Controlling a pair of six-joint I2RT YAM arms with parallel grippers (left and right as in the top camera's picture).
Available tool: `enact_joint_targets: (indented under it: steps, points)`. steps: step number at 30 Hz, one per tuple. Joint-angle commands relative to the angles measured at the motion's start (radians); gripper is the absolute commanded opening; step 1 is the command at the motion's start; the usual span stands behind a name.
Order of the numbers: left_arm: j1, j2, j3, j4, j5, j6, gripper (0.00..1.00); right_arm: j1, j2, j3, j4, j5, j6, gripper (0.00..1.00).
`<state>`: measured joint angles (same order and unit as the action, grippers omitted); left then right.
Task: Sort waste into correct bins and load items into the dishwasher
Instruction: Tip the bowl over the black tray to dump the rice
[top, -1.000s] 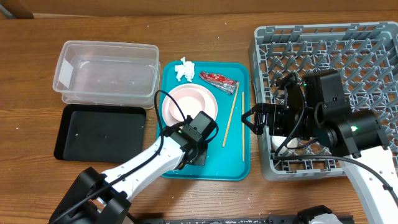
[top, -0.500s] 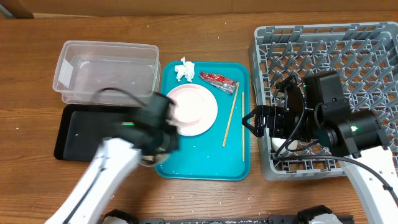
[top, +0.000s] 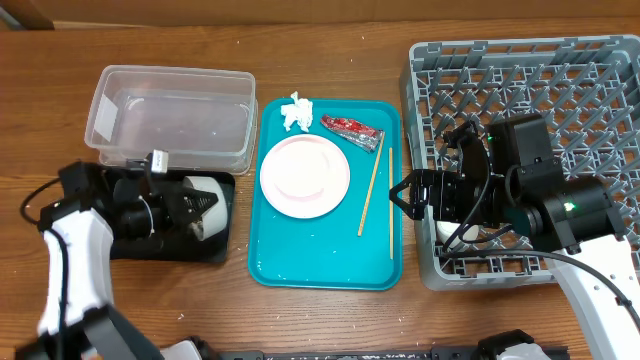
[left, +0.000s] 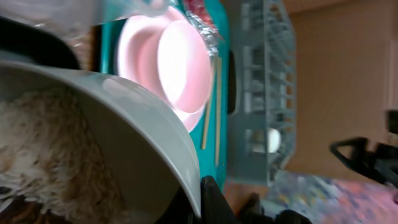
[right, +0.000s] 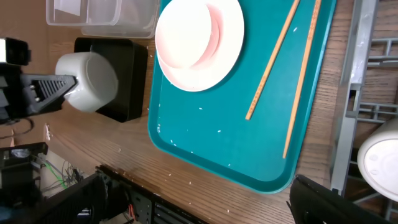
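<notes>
I should set the white bowl on the teal tray (top: 306, 244) just in front of the pinkish plate, using my left gripper.
My left gripper (top: 200, 203) is shut on the rim of a white bowl (top: 207, 192) and holds it tipped on its side over the black tray (top: 135, 240). Rice and brownish scraps (left: 43, 143) fill the bowl in the left wrist view, where the fingers (left: 200, 198) pinch its rim. The pinkish plate (top: 305, 175), tissue (top: 296, 112), red wrapper (top: 352, 130) and chopsticks (top: 373, 190) lie on the teal tray (top: 320, 265). My right gripper (top: 405, 193) is open and empty, between the teal tray and the grey dish rack (top: 540, 90).
The clear tub (top: 172, 115) stands just behind the black tray. A small white cup (right: 379, 162) sits in the rack's near left corner. Loose rice grains dot the table's front edge (right: 205, 180). The plate (right: 199, 40) and bowl (right: 90, 81) also show in the right wrist view.
My left arm has carried the bowl off the teal tray and leftward, to above the black tray. The right arm has not moved.
</notes>
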<state>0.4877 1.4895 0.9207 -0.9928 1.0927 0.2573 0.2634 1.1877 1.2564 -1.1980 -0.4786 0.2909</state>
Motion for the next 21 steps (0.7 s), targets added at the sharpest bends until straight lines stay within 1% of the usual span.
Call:
enact_joint_targets:
  steps: [1, 2, 5, 7, 12, 15, 21]
  points:
    - [0.038, 0.136, -0.017, -0.003, 0.326, 0.283, 0.04, 0.006, -0.003, 0.014, 0.002, 0.006, -0.003, 0.96]
    - [0.055, 0.187, -0.017, -0.006, 0.379, 0.325, 0.04, 0.006, -0.003, 0.014, -0.001, 0.007, -0.003, 0.96]
    - [0.077, 0.242, -0.017, -0.055, 0.451, 0.414, 0.04, 0.006, -0.003, 0.014, -0.006, 0.007, -0.003, 0.96]
    - [0.096, 0.248, -0.017, -0.098, 0.454, 0.459, 0.04, 0.006, -0.003, 0.014, -0.008, 0.007, -0.003, 0.96]
    - [0.164, 0.248, -0.017, -0.214, 0.441, 0.634, 0.04, 0.006, -0.003, 0.014, -0.009, 0.007, -0.003, 0.96]
    - [0.210, 0.248, -0.017, -0.216, 0.438, 0.662, 0.04, 0.006, -0.003, 0.014, -0.009, 0.007, -0.003, 0.96]
    - [0.254, 0.248, -0.017, -0.214, 0.438, 0.663, 0.04, 0.006, -0.003, 0.014, -0.016, 0.006, -0.003, 0.96]
